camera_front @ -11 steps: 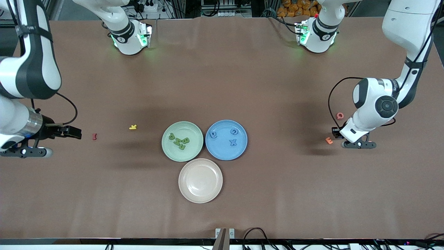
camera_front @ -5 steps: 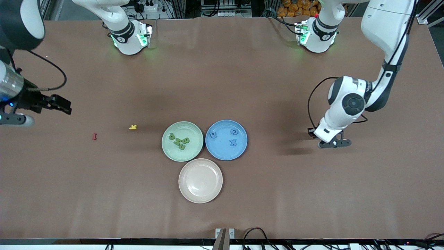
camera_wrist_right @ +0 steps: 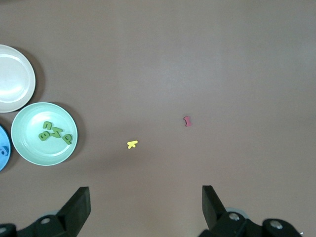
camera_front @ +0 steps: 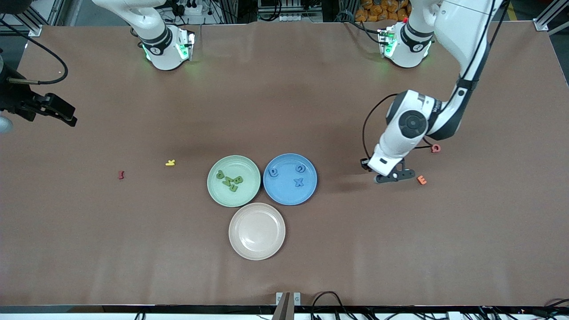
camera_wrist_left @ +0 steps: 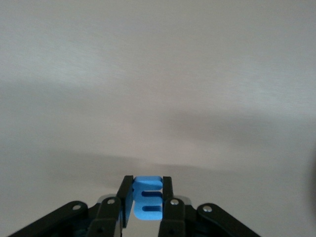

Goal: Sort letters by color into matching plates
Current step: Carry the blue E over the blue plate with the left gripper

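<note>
My left gripper needs to set the blue letter E down on the blue plate beside the blue letter nearest the green plate [camera_front: 280, 168]. The E now hangs over bare table.
My left gripper [camera_wrist_left: 147, 190] is shut on a blue letter E [camera_wrist_left: 147, 197]. In the front view the left gripper [camera_front: 387, 174] hangs over bare table between the blue plate [camera_front: 284, 192] and an orange letter. The blue plate holds three blue letters [camera_front: 298, 182]. Beside it, the green plate [camera_front: 242, 166] holds several green letters [camera_front: 230, 180]. My right gripper [camera_front: 62, 111] is open and empty, high over the right arm's end of the table. The right wrist view shows the right gripper [camera_wrist_right: 145, 200], the green plate [camera_wrist_right: 32, 154] and its green letters [camera_wrist_right: 54, 132].
A beige plate [camera_front: 257, 231] lies nearer the camera than the two coloured plates. A yellow letter [camera_front: 170, 162] and a dark red letter [camera_front: 121, 175] lie toward the right arm's end. An orange letter [camera_front: 422, 180] and a red letter [camera_front: 436, 148] lie near the left gripper.
The left arm has carried the blue E toward the plates, past the orange and red letters. The right gripper has drawn back toward the table's edge at its own end.
</note>
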### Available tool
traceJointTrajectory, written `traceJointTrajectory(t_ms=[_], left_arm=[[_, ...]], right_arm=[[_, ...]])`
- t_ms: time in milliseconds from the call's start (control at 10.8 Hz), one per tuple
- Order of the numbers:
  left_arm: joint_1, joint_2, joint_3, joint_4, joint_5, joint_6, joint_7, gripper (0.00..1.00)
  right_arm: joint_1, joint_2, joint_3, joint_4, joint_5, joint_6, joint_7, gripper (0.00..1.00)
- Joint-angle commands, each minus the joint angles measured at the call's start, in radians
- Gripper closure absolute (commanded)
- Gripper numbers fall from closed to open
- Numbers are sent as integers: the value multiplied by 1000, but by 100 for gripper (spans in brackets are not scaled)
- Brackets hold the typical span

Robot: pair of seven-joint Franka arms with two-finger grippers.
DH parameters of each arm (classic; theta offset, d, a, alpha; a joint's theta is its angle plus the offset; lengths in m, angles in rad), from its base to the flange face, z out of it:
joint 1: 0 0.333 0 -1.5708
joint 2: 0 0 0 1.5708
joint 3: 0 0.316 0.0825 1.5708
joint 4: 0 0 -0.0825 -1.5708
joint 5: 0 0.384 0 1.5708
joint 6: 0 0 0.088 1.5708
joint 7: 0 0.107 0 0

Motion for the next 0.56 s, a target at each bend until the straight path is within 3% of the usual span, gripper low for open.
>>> traceJointTrajectory(t_ms=[0, 185, 464], left_arm=[[-70, 60, 11, 140, -21, -135, -74, 100], [-95, 110, 9, 260, -23, -249, -80, 100], [-155, 140, 11, 300, -23, -253, -122, 100]], right_arm=[[7, 11, -8, 2, -6, -10, 57, 0], [4, 15, -10, 1, -6, -7, 55, 0], [1, 24, -11, 1, -8, -7, 41, 0]])
